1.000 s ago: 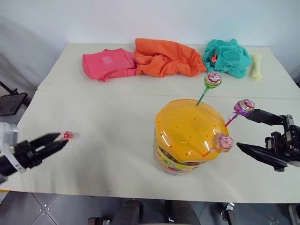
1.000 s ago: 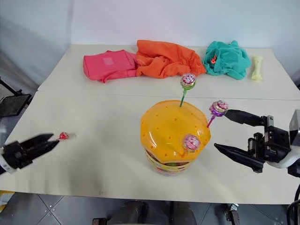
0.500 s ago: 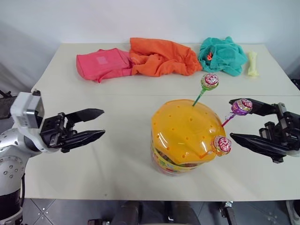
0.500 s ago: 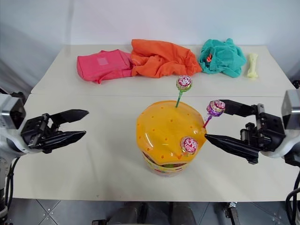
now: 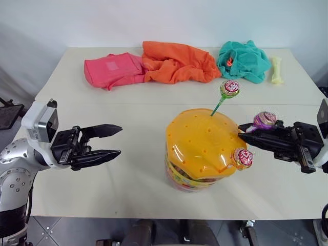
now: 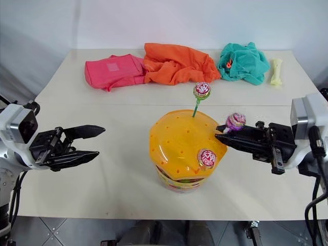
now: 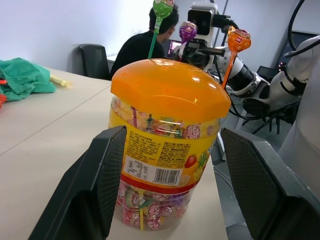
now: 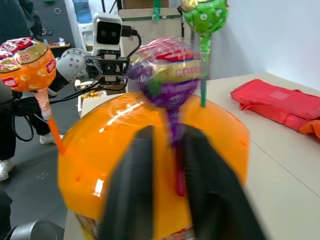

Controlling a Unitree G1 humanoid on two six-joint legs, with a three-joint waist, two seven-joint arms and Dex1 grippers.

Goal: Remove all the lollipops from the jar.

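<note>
Next, my right gripper sets the purple lollipop down on the table (image 5: 299,152) next to the jar, in front of the pale yellow-green object. The lollipop still sticks up from the jar's lid.
The jar (image 5: 202,154), a clear tub with a holed orange lid, stands at the table's front centre. Three lollipops stick up from the lid: one on a green stick (image 5: 229,88) at the back, a purple one (image 5: 265,119) at the right, and one on an orange stick (image 5: 243,157) at the front right. My right gripper (image 5: 244,129) reaches in from the right and is shut on the purple lollipop's stick (image 8: 175,150), just under its head. My left gripper (image 5: 119,140) hovers open to the left of the jar, well clear of it, and points at the jar (image 7: 165,145).
Along the table's far edge lie a pink cloth (image 5: 110,69), an orange cloth (image 5: 177,61), a teal cloth (image 5: 243,59) and a pale yellow-green object (image 5: 277,69). A person (image 7: 142,45) sits in the background beyond the jar.
The right gripper's fingers have closed on the purple lollipop's stick. The left arm rose from the table's left edge and swung right towards the jar, its fingers opening on the way.
</note>
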